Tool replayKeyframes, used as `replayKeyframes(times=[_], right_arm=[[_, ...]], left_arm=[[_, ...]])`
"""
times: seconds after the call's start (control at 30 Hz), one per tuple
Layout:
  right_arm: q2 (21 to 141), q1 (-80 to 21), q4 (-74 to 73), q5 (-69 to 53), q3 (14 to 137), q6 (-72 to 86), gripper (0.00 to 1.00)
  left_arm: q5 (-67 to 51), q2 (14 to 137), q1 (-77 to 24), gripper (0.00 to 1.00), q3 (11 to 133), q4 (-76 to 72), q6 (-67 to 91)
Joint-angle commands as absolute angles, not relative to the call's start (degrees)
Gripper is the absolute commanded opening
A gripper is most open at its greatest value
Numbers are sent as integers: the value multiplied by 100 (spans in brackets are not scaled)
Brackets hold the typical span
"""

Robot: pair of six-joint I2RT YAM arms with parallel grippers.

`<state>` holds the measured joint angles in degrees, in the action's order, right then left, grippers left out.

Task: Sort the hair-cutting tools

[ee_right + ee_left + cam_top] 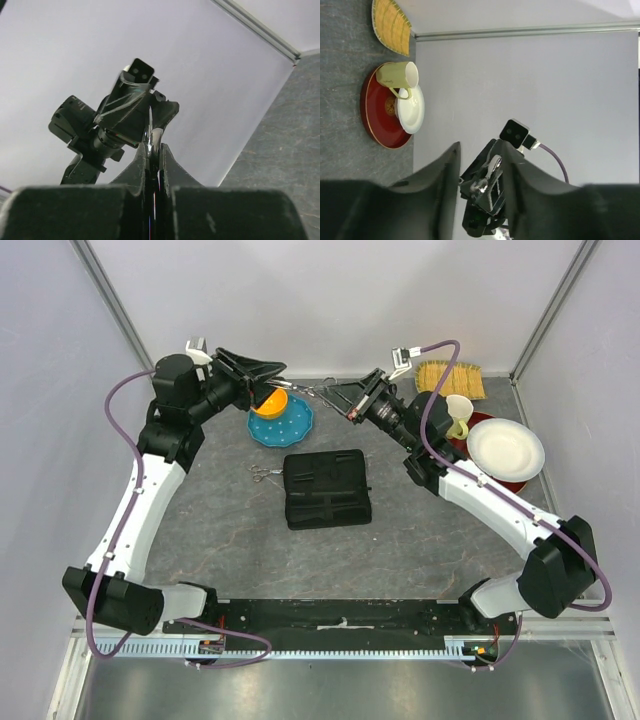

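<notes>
Next, I release the silver scissors, now in the air high over the table's middle, from my right gripper on the back half of the black zip case [347, 479], toward the cup.
My right gripper [338, 395] is shut on one pair of silver scissors [312, 392] and holds it in the air high over the middle of the table. The blades point at my left gripper [272, 380]. The left gripper is partly open, with the scissor tips just at its fingertips. In the left wrist view the open left gripper [481, 147] frames the scissors [492, 170] in the right gripper. In the right wrist view the right gripper [152, 146] pinches the scissors [155, 136]. A second pair of scissors [265, 474] lies on the table left of the black zip case [327, 488]. No combs show.
A teal plate [295, 425] with an orange bowl [268, 403] sits at the back left of the table. At the back right are a bamboo mat [450, 377], a pale cup [458, 415], a white plate [505, 448] and a red plate [380, 112]. Walls close in the back.
</notes>
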<state>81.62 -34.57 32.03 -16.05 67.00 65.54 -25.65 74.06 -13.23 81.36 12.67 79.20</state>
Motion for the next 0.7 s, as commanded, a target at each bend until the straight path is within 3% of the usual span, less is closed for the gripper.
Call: replayKeyframes(times=[0.0, 0.03, 0.17, 0.33, 0.67], right_arm=[[8174, -3270, 2884, -1652, 6900, 6355, 0], [8165, -3139, 2709, -1687, 6804, 6320, 0], [7920, -2778, 1822, -1837, 6531, 5732, 0], [7840, -2383, 740, -2196, 6005, 4573, 0], [8270, -1679, 835, -2856, 4957, 3341, 0]], left_arm=[[-2706, 7198, -1275, 58, 7955, 949, 7657], [-2733, 7172, -1231, 67, 7919, 1036, 7542], [-2909, 7110, -1037, 76, 7647, 1528, 6647], [-3339, 7338, -940, 74, 6971, 2020, 5345], [-3376, 9041, -993, 67, 6336, 1767, 4036]])
